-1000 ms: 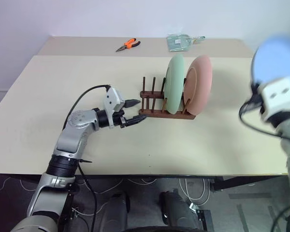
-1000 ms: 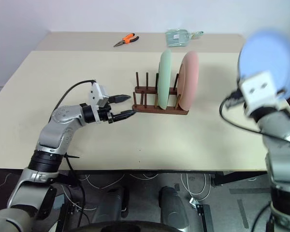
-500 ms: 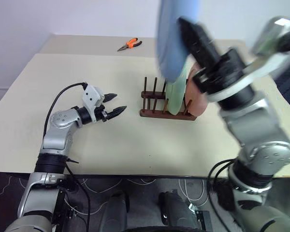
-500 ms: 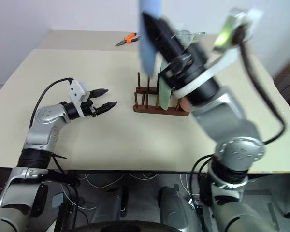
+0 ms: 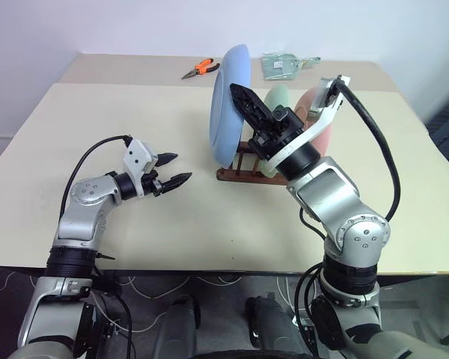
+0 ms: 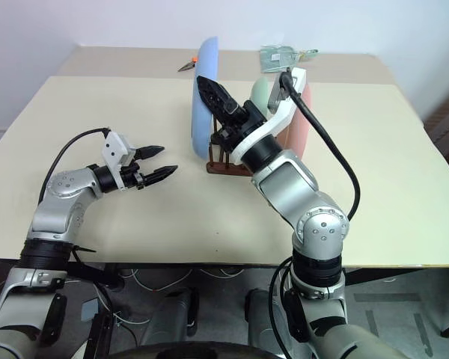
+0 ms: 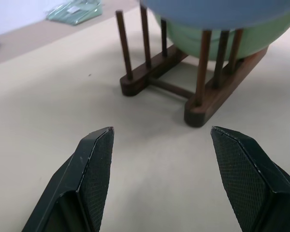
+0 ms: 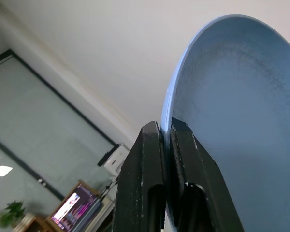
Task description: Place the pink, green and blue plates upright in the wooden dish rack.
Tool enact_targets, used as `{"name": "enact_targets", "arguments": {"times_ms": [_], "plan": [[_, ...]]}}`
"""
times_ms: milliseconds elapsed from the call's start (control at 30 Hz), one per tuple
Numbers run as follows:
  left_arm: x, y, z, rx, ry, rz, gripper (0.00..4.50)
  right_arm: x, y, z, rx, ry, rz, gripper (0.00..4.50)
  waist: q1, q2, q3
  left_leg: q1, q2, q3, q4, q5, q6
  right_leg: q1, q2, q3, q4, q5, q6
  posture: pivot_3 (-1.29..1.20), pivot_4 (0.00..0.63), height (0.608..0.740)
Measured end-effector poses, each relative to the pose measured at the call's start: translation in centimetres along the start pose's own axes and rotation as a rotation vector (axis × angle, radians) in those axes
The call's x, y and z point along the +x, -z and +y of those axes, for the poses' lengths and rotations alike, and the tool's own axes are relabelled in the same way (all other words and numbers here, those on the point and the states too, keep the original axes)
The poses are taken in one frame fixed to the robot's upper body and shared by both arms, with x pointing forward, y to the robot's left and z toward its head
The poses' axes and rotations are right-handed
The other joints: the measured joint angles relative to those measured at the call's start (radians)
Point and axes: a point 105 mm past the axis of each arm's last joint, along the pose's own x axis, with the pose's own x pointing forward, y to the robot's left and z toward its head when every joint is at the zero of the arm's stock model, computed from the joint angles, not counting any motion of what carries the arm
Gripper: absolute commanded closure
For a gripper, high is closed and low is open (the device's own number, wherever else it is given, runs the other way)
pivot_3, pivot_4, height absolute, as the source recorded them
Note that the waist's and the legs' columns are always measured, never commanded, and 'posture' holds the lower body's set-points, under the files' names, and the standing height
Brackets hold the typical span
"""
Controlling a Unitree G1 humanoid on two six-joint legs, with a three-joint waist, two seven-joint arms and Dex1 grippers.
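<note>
I will use my right gripper to set the blue plate down in the rack's empty end slot (image 5: 234,171) next to the green plate.
The blue plate (image 5: 226,105) hangs on edge over the left end of the wooden dish rack (image 5: 243,173), with my right gripper (image 5: 243,96) shut on its rim; the right wrist view has both fingers pinching the blue plate (image 8: 237,111). Behind my right arm the green plate (image 5: 279,96) and the pink plate (image 5: 320,138) stand upright in the rack. Left of the rack, just above the table, my left gripper (image 5: 176,169) is open and holds nothing. In the left wrist view the rack (image 7: 193,92) stands ahead of its spread fingers.
Orange-handled pliers (image 5: 199,69) and a clear green dustpan (image 5: 283,65) lie at the far side of the beige table (image 5: 97,120). A black cable loops from my right wrist down its right side. The table's near edge runs just below my left elbow.
My right arm has swung the blue plate in from the far right and rolled it on edge above the rack. My left gripper has drawn back to the left, away from the rack.
</note>
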Motion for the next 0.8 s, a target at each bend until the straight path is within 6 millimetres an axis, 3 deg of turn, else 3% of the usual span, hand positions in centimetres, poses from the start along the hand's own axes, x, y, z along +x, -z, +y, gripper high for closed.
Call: {"name": "enact_targets", "arguments": {"times_ms": [533,800], "plan": [[0.5,0.1,-0.8,-0.028,0.024,-0.001,1.22,1.2,-2.5,-0.9,-0.009,0.016,-0.074,4.47,-0.001,0.0,0.0,0.0,0.0,0.0,0.0,0.0,0.0,0.0,0.0,0.0,0.0,0.0,0.0,0.0,0.15,0.726],[0.5,0.0,-1.2,-0.025,0.039,-0.002,1.22,1.7,-1.6,-3.0,0.044,0.117,-0.057,4.47,-0.002,0.0,0.0,0.0,0.0,0.0,0.0,0.0,0.0,-0.001,0.0,0.0,0.0,0.0,0.0,0.0,0.15,0.726]]}}
